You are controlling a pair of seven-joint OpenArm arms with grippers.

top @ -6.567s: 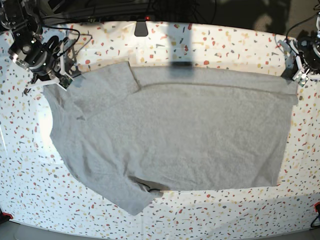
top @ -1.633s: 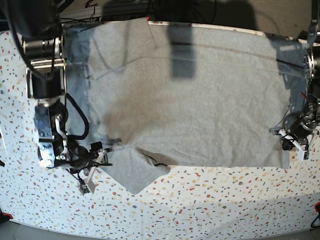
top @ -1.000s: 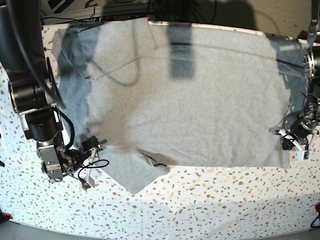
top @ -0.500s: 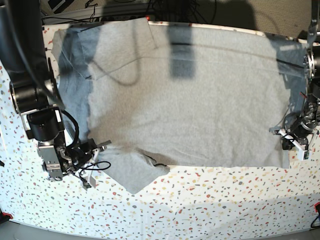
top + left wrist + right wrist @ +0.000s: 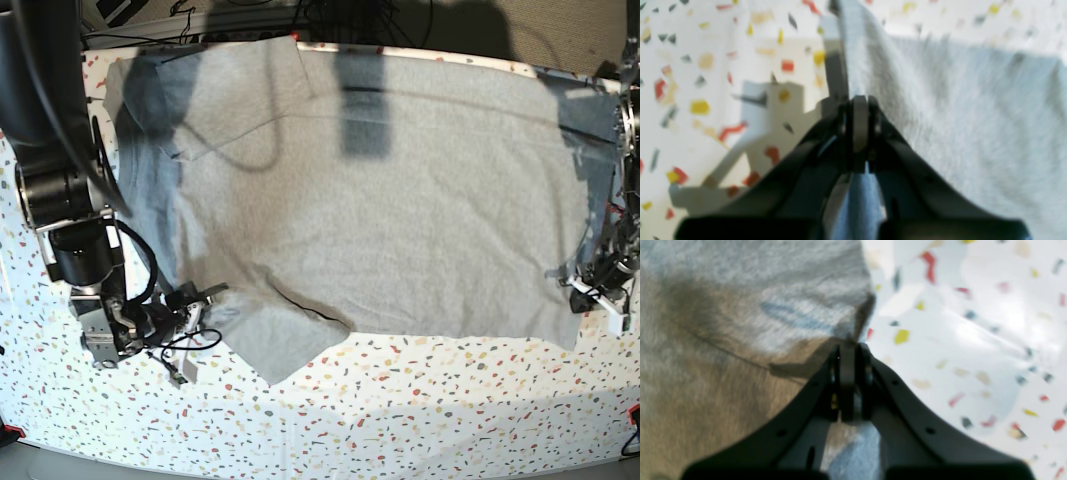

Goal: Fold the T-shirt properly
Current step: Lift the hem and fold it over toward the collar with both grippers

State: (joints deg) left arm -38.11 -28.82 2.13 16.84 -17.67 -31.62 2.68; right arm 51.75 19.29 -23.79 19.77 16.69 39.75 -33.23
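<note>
My left gripper will let go of the hem corner on the T-shirt's hem edge, about midway (image 5: 596,183) toward the T-shirt's far corner.
The light grey T-shirt (image 5: 380,200) lies spread plain side up across the speckled table (image 5: 420,410), with one sleeve pointing to the near edge. At the shirt's near-left edge, beside that sleeve, my right gripper (image 5: 207,298) is shut on the cloth. The right wrist view shows its tips (image 5: 850,351) pinched on the T-shirt (image 5: 740,323) at its border. My left gripper (image 5: 585,292) is shut on the hem at the near-right corner. In the left wrist view a ridge of T-shirt (image 5: 957,116) rises from that gripper (image 5: 860,103).
The right arm's dark column (image 5: 50,120) stands over the table's left side and shades the shirt's far-left sleeve. Black cables (image 5: 330,20) run along the far edge. A thin black cable (image 5: 185,345) loops by the right gripper. Bare table runs along the near edge.
My right gripper has closed on the shirt's near-left edge. The near hem and sleeve have shifted slightly toward the far edge, and the left gripper has moved from the far side to the near-right corner.
</note>
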